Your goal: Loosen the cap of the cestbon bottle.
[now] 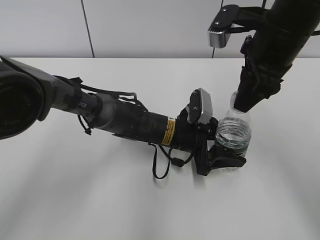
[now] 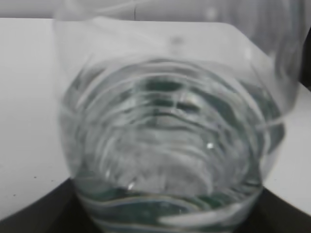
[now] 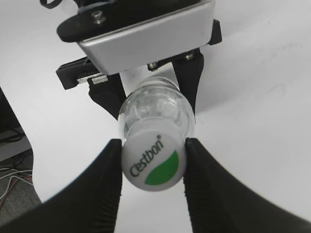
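The robot's right gripper is turned far round while the cap still sits on the cestbon bottle, so it should open, turn back and grip the cap's sides point(image 3: 128, 154) for another twist.
The cestbon bottle point(image 1: 233, 131) stands upright on the white table, clear and ridged. My left gripper point(image 1: 226, 159) is shut on its lower body from the left; the bottle fills the left wrist view point(image 2: 165, 141). My right gripper point(image 1: 241, 102) comes down from above and is shut on the cap, which is hidden in the exterior view. In the right wrist view the white cap point(image 3: 154, 160), with a green patch and "Cestbon" lettering, sits between my two black fingers point(image 3: 153, 162), both touching its sides. The bottle body point(image 3: 158, 107) shows below it.
The white table point(image 1: 100, 190) stretches around the bottle, with a wall behind. The left arm lies across the table from the left edge. The left wrist camera housing point(image 3: 146, 34) shows behind the bottle in the right wrist view.
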Controlling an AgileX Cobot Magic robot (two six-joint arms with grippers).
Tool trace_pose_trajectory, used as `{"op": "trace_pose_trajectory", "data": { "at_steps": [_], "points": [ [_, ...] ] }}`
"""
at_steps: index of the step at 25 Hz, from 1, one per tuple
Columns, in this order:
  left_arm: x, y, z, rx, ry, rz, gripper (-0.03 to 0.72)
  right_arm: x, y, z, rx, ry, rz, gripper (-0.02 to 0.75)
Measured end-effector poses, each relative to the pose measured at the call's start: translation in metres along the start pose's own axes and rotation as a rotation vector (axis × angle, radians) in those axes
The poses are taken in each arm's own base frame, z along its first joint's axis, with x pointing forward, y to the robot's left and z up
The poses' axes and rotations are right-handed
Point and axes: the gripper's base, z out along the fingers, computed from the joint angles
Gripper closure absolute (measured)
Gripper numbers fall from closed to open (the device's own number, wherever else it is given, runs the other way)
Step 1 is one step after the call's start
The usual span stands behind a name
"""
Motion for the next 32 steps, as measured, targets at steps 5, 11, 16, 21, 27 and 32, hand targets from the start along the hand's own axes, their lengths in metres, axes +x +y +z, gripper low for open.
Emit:
{"op": "trace_pose_trajectory", "data": {
  "at_steps": [5,11,16,21,27,32],
  "points": [
    [0.0,0.0003,-0.0004,0.0,-0.001,-0.001,0.189,-0.0009,-0.0003,0.0,0.004,-0.01,0.014,0.436],
    [0.0,0.0003,-0.0004,0.0,-0.001,-0.001,0.189,-0.0023,-0.0016,0.0,0.017,-0.026,0.056,0.351],
    [0.0,0.0003,-0.0004,0.0,-0.001,-0.001,0.189,-0.0026,-0.0018,-0.0001,0.018,-0.029,0.097,0.325],
    [0.0001,0.0002,-0.0004,0.0,0.0,-0.001,0.189,-0.0026,-0.0018,-0.0001,0.017,-0.03,0.197,0.241],
    [0.0001,0.0002,-0.0004,0.001,0.0,0.0,0.189,-0.0026,-0.0018,-0.0001,0.014,-0.031,0.37,0.147],
    [0.0001,0.0002,-0.0004,0.001,0.0,0.0,0.189,-0.0026,-0.0018,-0.0001,0.01,-0.033,0.622,0.139]
  ]
}}
